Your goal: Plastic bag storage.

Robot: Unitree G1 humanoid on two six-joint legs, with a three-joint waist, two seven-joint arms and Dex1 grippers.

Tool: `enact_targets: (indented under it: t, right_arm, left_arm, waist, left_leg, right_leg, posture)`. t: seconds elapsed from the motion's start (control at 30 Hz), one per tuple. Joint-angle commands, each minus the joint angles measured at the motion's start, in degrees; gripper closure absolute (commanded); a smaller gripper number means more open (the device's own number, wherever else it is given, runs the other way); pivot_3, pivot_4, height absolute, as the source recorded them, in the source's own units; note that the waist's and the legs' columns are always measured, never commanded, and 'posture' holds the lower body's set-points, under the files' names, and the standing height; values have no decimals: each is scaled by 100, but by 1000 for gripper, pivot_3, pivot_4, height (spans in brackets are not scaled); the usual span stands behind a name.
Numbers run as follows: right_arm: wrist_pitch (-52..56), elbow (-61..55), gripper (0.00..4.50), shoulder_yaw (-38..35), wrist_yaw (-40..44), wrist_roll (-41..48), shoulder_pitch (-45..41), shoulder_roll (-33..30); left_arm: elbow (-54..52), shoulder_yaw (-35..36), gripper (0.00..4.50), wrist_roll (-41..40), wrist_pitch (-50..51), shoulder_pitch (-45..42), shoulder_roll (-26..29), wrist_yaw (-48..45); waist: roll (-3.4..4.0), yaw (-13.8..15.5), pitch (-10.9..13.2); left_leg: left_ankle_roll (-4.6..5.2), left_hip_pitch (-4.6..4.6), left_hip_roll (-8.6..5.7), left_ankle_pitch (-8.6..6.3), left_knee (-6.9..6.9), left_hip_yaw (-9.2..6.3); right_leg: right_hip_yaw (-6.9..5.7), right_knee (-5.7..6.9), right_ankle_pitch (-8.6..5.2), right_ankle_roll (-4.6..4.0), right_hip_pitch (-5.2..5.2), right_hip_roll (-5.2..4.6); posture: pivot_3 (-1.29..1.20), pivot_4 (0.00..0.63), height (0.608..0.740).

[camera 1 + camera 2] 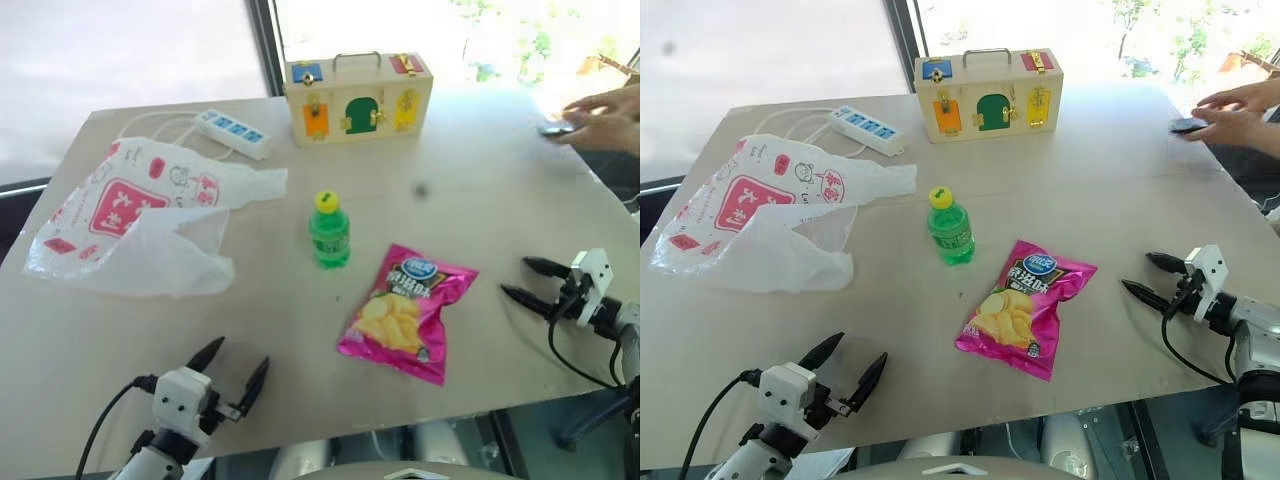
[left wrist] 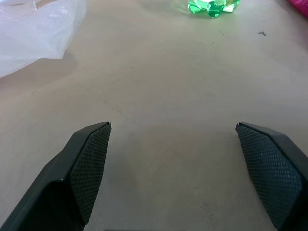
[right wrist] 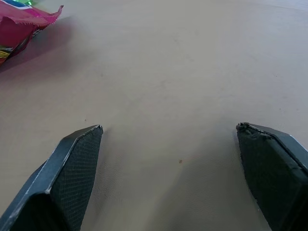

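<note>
The robot's left gripper should close on the plastic bag's near corner (image 1: pixel 228 274) (image 2: pixel 58 52), the plastic bag's loose end on the side facing the pink chip packet.
The plastic bag (image 1: pixel 140 215), thin translucent white with red printed squares and characters, lies crumpled flat on the left part of the beige table (image 1: pixel 480 200); a corner of the bag (image 2: pixel 33 29) also shows in the left wrist view. My left gripper (image 1: pixel 237 366) hovers open over the table's near edge, well short of the bag, with nothing between its fingers. At the table's right edge my right gripper (image 1: pixel 517 279) stands open and empty, pointing left toward the pink chip packet (image 1: pixel 408 311).
A small green bottle (image 1: pixel 329 231) with a yellow cap stands upright mid-table. A wooden box with coloured latched doors (image 1: pixel 357 97) and a white power strip (image 1: pixel 233 132) sit at the back. A person's hand (image 1: pixel 600 118) rests on a dark object at the far right.
</note>
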Motion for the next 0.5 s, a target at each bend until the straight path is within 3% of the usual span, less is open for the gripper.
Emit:
enact_targets:
  t: [0.03, 0.5]
  right_arm:
    - [-77, 83, 0, -102, 108, 22, -85, -155]
    - [-63, 30, 0, -115, 121, 39, -96, -156]
  left_arm:
    - [48, -24, 84, 47, -137, 70, 47, -91]
    - [-56, -97, 84, -62, -83, 4, 4, -111]
  waist:
    - [0, 0, 0]
    - [-1, 3, 2]
  left_leg:
    - [0, 0, 0, 0, 0, 0]
    - [0, 0, -3, 0, 3, 2]
  right_leg:
    - [0, 0, 0, 0, 0, 0]
    - [-2, 3, 1, 1, 0, 16]
  posture:
    - [0, 150, 740]
    - [0, 150, 740]
